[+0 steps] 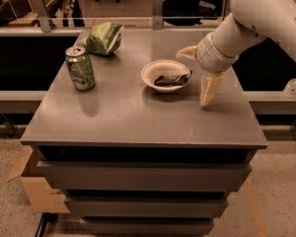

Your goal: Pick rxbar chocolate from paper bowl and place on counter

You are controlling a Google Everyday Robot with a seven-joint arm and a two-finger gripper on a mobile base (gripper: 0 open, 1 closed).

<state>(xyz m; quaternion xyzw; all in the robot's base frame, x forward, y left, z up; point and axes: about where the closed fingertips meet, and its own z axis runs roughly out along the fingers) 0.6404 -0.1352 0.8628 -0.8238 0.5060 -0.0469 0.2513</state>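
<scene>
I need to move over the paper bowl's rim and close on the rxbar chocolate's nearer end (pixel 184 79), because my gripper's fingers are spread outside the bowl's rim and the rxbar chocolate is inside.
The rxbar chocolate (pixel 171 79), a dark flat bar, lies inside the off-white paper bowl (pixel 150 75) on the grey-brown counter (pixel 138 117). My gripper (pixel 198 71) is just right of the bowl, a little above the counter. It is open and empty, with its pale fingers spread wide. One finger (pixel 187 52) points toward the bowl's far right rim. The other finger (pixel 208 89) points down at the counter. Neither touches the bar.
A green soda can (pixel 80 68) stands upright at the counter's left. A green snack bag (pixel 104 38) lies at the back left. A cardboard box (pixel 29 186) sits on the floor at the lower left. A rail runs behind the counter.
</scene>
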